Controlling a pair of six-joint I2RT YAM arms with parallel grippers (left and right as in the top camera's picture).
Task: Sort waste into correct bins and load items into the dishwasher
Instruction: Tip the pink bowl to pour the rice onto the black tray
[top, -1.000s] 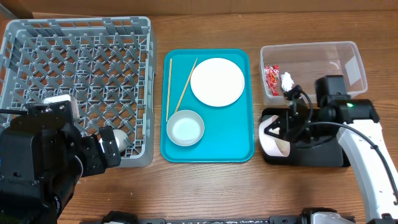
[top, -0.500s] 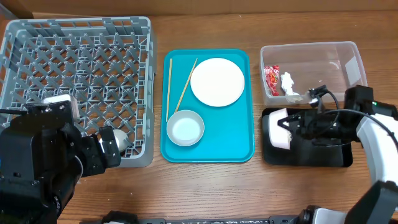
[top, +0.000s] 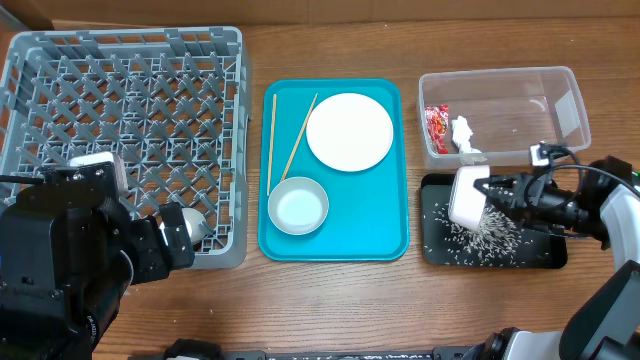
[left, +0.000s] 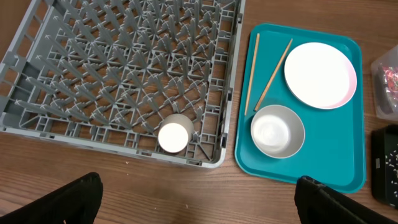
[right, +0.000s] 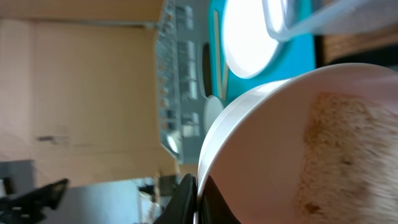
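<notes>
The robot's right gripper needs to put the pink bowl down on the teal tray (top: 361, 200) beside the pale bowl.
My right gripper (top: 497, 190) is shut on the rim of the pink bowl and holds it tipped on edge over the black tray (top: 436, 252). Loose rice grains (top: 485, 238) lie scattered in that tray. In the right wrist view the fingers (right: 198, 194) pinch the pink bowl's rim (right: 273, 155), with some rice stuck inside the bowl. The clear tub (top: 520, 85) holds the red wrapper (top: 437, 127) and the tissue (top: 462, 135). My left gripper (left: 200, 202) is open and empty over the table, in front of the grey rack (left: 124, 68). A white cup (left: 174, 137) stands in the rack.
The teal tray (top: 340, 240) in the middle carries the large white plate (top: 349, 131), a pale bowl (top: 298, 205) and two chopsticks (top: 296, 135). The left arm's body (top: 70, 260) covers the rack's front left corner.
The right gripper has swung the pink bowl to the right and tipped it further. Rice that was not seen before now lies scattered in the black tray. The left arm has not moved.
</notes>
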